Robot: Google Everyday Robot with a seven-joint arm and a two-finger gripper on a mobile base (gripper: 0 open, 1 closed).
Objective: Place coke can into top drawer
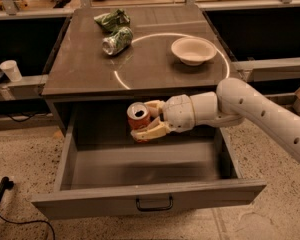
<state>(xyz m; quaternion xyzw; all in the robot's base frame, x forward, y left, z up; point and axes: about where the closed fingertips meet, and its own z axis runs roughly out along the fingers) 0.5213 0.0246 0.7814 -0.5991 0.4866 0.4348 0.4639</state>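
I will release the coke can on the grey drawer's bottom, behind the drawer's handle [123, 163] toward the white cup.
The red-orange coke can [138, 120] with its silver top up is held in my gripper [149, 120], whose cream fingers [151, 132] close around its sides. The can hangs upright inside the open top drawer [145, 200], near the back left of the drawer's middle, a little above the grey floor. The drawer is pulled far out, with its dark bail handle [154, 204] at the front centre. My white arm [260, 114] reaches in from the right.
On the brown cabinet top [85, 69] lie a green and silver can [117, 40] on its side, a crumpled green foil bag [111, 19] and a cream bowl [193, 50]. A white cup [10, 69] stands on a ledge at the left. A black cable [1, 194] lies on the speckled floor.
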